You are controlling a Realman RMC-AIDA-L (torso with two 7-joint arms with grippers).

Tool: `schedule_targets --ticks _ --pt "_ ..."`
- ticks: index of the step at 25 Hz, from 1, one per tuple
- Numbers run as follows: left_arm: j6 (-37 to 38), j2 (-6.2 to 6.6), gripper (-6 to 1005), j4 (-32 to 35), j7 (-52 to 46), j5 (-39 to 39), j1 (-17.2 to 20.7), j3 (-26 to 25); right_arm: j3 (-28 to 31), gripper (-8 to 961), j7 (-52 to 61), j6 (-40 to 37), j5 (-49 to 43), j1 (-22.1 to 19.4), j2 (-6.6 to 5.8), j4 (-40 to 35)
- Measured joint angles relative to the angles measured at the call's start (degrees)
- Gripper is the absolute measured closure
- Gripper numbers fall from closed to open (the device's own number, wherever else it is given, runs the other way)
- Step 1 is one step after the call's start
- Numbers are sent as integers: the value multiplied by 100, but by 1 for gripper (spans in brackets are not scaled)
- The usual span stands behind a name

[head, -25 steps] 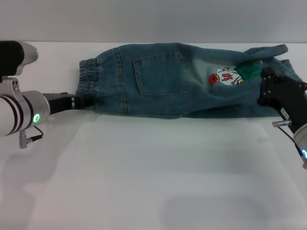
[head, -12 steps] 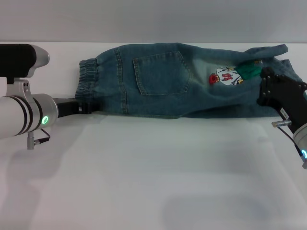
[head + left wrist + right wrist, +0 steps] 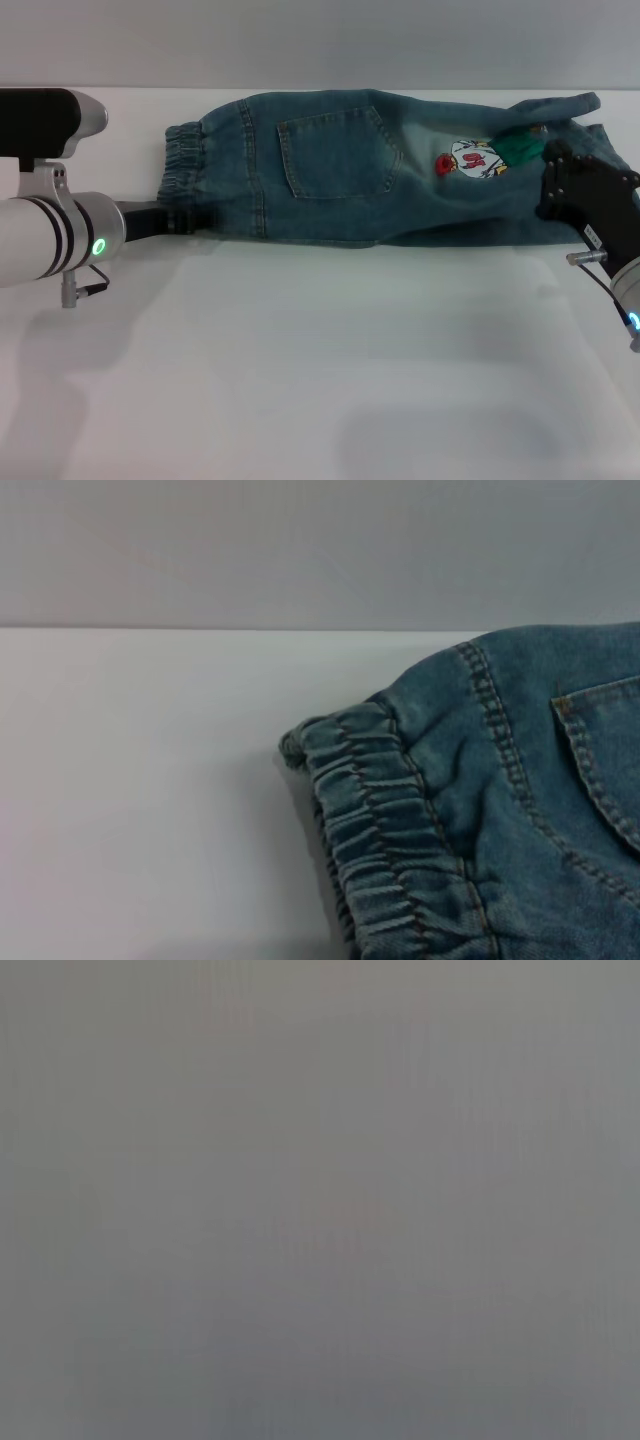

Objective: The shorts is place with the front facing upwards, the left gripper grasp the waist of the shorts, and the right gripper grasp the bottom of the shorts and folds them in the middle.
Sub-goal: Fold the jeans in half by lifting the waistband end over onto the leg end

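Note:
The near corner of the waist is at my left gripper, so it should close on the waist there before it lifts the shorts.
The blue denim shorts (image 3: 340,170) lie flat across the far part of the white table (image 3: 320,350), with a patch pocket and a colourful cartoon patch (image 3: 475,160) facing up. The gathered waist (image 3: 180,165) points to the left and also shows in the left wrist view (image 3: 380,820). The bottom hems (image 3: 592,108) lie at the right. My left gripper (image 3: 185,218), on the green-lit silver arm, is at the near corner of the waist. My right gripper (image 3: 548,195), a black claw, sits over the near part of the bottom. The right wrist view is plain grey.
The table's far edge runs just behind the shorts, against a grey wall (image 3: 320,40). The white table surface stretches from the shorts to the near edge.
My left arm has moved to the right, bringing its gripper in against the near corner of the waist. The right gripper and the shorts have not moved.

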Motion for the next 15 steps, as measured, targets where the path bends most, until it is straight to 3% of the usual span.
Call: schedule_targets --ticks 9,15 --pt "161 -10 247 190 -17 -47 -122 74 1 953 0 0 0 -1 0 0" --pt "636 -3 257 271 119 -516 2 138 1 955 0 -5 0 -11 0 6"
